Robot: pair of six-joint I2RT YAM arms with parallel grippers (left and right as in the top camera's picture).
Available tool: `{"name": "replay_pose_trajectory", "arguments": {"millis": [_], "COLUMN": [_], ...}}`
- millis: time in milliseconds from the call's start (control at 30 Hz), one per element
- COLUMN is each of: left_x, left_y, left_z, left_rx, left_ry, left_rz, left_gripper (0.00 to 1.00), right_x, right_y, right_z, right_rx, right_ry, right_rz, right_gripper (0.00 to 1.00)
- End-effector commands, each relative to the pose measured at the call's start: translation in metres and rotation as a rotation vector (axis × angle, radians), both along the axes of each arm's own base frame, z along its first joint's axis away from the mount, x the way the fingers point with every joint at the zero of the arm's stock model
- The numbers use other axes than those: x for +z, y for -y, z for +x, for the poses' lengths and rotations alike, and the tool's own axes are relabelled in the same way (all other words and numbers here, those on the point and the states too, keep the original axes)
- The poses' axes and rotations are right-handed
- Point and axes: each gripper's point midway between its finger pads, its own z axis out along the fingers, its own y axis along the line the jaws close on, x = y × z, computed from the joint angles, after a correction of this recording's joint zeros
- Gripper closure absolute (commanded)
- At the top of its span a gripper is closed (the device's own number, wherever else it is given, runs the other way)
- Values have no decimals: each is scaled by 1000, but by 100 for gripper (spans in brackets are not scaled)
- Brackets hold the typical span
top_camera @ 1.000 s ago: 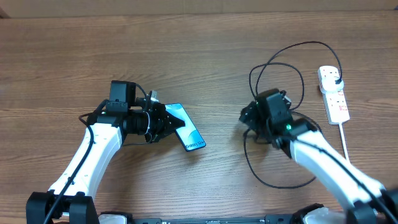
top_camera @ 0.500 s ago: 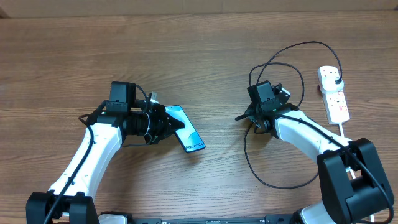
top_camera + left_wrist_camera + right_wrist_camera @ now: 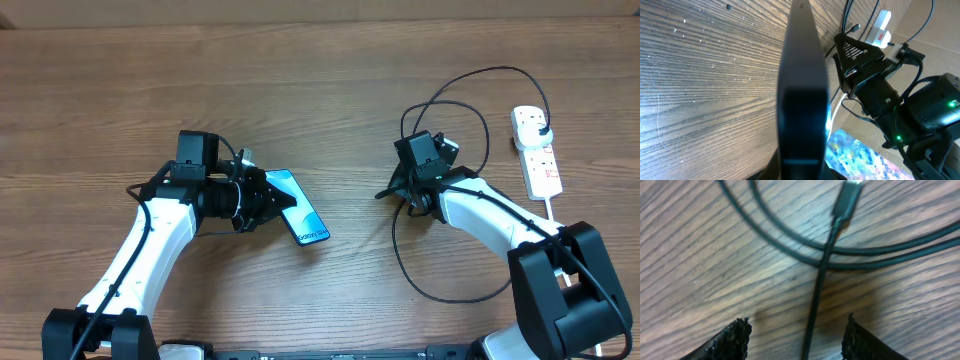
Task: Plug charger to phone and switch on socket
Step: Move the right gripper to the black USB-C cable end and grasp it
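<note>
The connector end of the cable lies across the cable's own loop, so the robot's right gripper needs to pull the connector end clear, then grab it close behind the connector (image 3: 837, 226).
The phone (image 3: 303, 210) has a lit light-blue screen and is held up in the air above the table. My left gripper (image 3: 268, 196) is shut on its left end. In the left wrist view the phone (image 3: 801, 85) shows edge-on as a dark bar. The charger cable (image 3: 497, 69) loops over the table on the right, and its black plug (image 3: 541, 126) sits in the white socket (image 3: 540, 165). My right gripper (image 3: 400, 190) is open, low over the cable. In the right wrist view the cable (image 3: 816, 300) runs between the open fingers (image 3: 797, 330), with the connector tip (image 3: 847, 197) ahead of them.
The socket's thick white cord (image 3: 556, 228) runs toward the front edge at the right. The cable's lower loop (image 3: 440, 296) lies beside my right arm. In the left wrist view the right arm (image 3: 880, 85) and the socket (image 3: 882, 26) show beyond the phone.
My right gripper has moved back and a little left, coming down over the cable near its connector end. The left gripper and the phone have stayed put.
</note>
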Motion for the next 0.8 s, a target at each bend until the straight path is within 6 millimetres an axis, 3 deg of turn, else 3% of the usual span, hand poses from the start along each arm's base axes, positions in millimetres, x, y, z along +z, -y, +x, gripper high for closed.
{"name": "replay_pose_trajectory", "arguments": {"millis": [0,267,600,767], "left_x": [15,15,16,16], "left_y": [3,3,5,5], "left_z": [5,4,-2,-3], "left_rx": [-15,-16,-24,-24], "left_ry": [44,38,9,3], "left_rz": [-32,-35,-53,-52], "left_gripper": [96,96,96,96], "right_x": [5,-5,-5,6], "right_y": [13,11,1,10], "right_z": [10,11,15,4], "right_rx": [-62,-51,37,45], "right_ry": [45,28,14,-32], "right_rz": [-72,-69,-60,-106], "right_gripper": [39,48,96,96]}}
